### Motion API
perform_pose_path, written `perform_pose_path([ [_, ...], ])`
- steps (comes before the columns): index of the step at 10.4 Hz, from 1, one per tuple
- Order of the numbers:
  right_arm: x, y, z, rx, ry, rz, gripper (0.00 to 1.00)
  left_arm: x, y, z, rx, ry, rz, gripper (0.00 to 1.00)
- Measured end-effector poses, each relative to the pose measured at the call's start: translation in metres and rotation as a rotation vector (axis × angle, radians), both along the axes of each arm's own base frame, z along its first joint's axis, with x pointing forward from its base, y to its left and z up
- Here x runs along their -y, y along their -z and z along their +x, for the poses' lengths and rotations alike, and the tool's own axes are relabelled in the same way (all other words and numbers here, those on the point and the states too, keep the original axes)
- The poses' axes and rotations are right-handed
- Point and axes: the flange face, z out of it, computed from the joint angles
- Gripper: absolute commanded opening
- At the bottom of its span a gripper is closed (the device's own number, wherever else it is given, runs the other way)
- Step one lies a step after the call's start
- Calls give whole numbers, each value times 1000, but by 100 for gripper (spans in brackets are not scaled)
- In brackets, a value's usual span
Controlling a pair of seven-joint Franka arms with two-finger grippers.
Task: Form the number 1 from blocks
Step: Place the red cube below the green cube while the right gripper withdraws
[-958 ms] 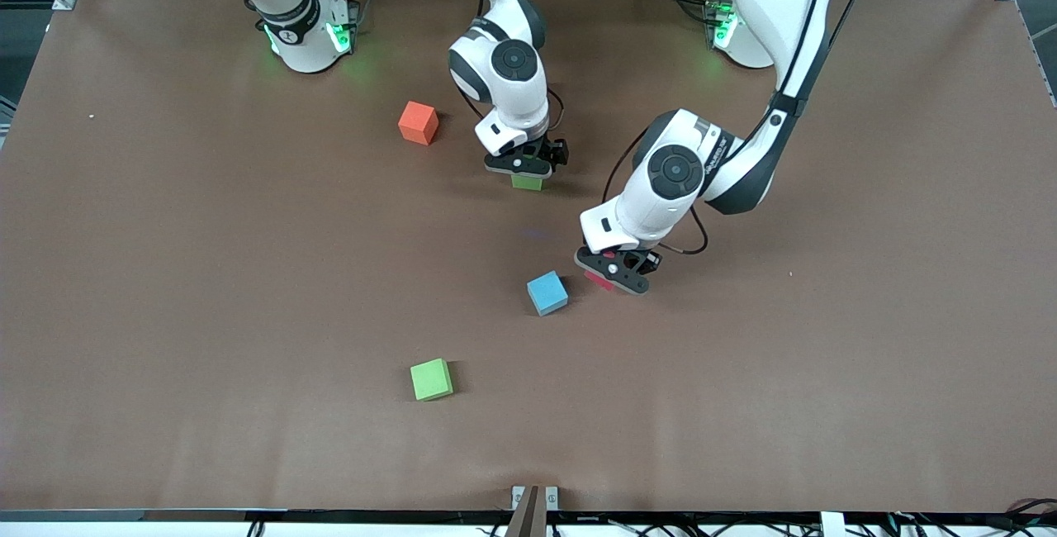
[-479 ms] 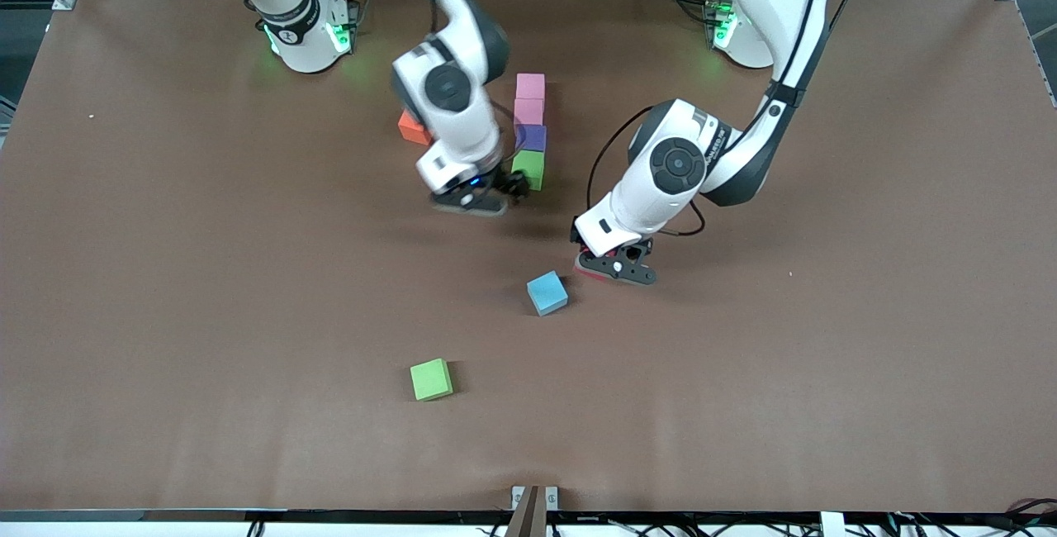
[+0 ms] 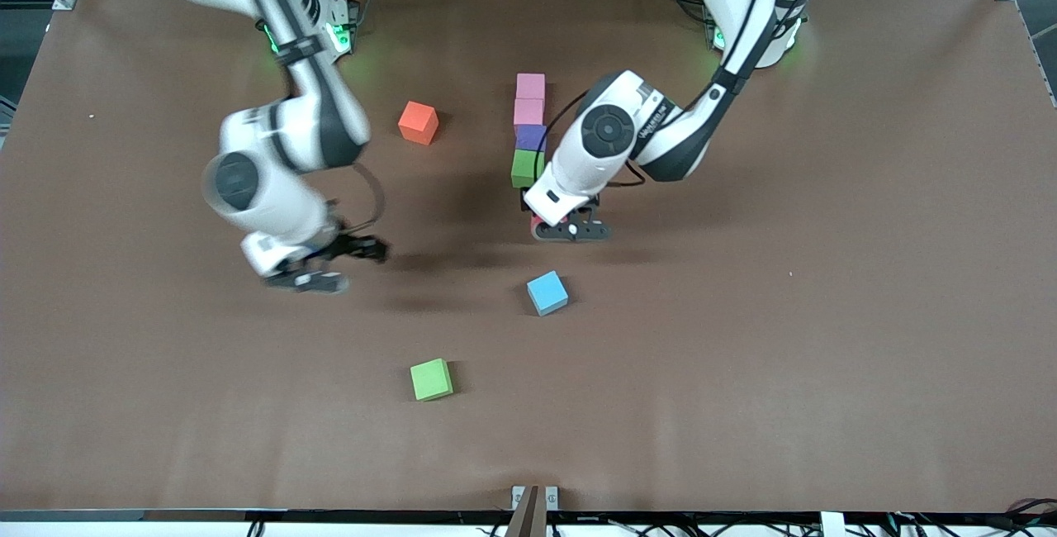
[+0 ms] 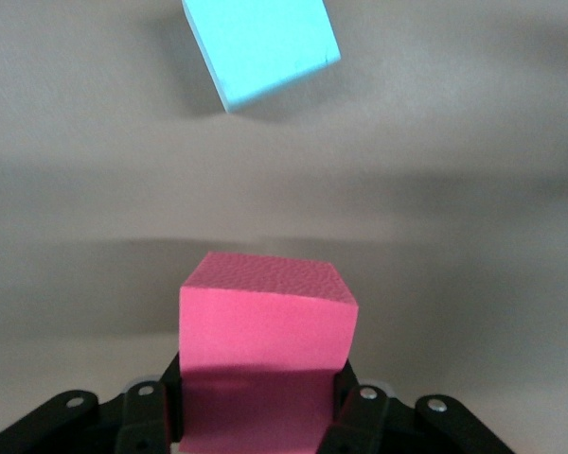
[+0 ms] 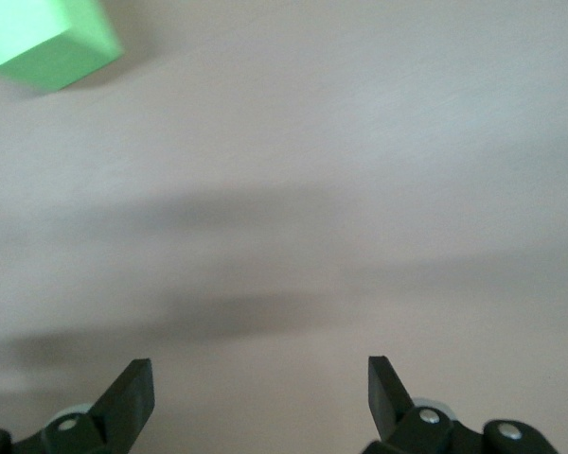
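Next, I let go of the pinkish-red block with my left gripper on the table [image 3: 527, 200] against the far side of the column's green block.
Two pink blocks [image 3: 529, 86] [image 3: 528, 111], a purple block [image 3: 530, 137] and a green block [image 3: 527, 168] lie in a touching column. My left gripper [image 3: 570, 231] hangs just past the column's green end, shut on a pinkish-red block [image 4: 265, 322]. The light blue block [image 3: 547, 292] [image 4: 260, 43] lies nearer the camera than that. My right gripper [image 3: 318, 268] [image 5: 260, 392] is open and empty over bare table toward the right arm's end. A second green block [image 3: 431, 379] [image 5: 43, 38] lies loose near the front. The orange block [image 3: 418, 122] sits beside the column.
The brown table [image 3: 784, 314] carries nothing else. Both arm bases stand along its back edge.
My right gripper left the green block at the column's end and swung away toward the right arm's end. My left gripper carried the red block from beside the blue block up to the column.
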Motion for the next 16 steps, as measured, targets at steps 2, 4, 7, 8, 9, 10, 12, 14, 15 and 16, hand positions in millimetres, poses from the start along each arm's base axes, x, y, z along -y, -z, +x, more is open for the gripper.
perform_pose_path([
  [2, 102, -7, 15, 8, -18, 8, 100, 17, 11, -16, -11, -36, 1, 0],
  [4, 143, -38, 12, 20, -43, -3, 100, 36, 29, -36, -18, -26, 2, 0],
  [7, 126, -107, -11, 12, -137, -47, 100, 43, 48, -45, -21, -6, 16, 0],
  [8, 125, -128, -19, 33, -163, -66, 100, 42, 51, -45, -19, 0, 23, 0],
  [9, 125, -147, -23, 63, -185, -97, 100, 41, 54, -46, -15, 9, 32, 0],
  [10, 125, -167, -25, 91, -195, -111, 100, 40, 59, -49, -13, 21, 43, 0],
  [12, 125, -218, -25, 95, -193, -112, 100, 40, 66, -56, -22, 34, 57, 0],
  [14, 115, -266, -33, 51, -205, -92, 100, 39, 69, -60, -27, 38, 63, 29],
  [15, 107, -289, -40, 30, -216, -76, 100, 39, 70, -60, -28, 38, 64, 99],
  [16, 100, -310, -47, 20, -228, -65, 100, 39, 71, -60, -29, 38, 65, 100],
])
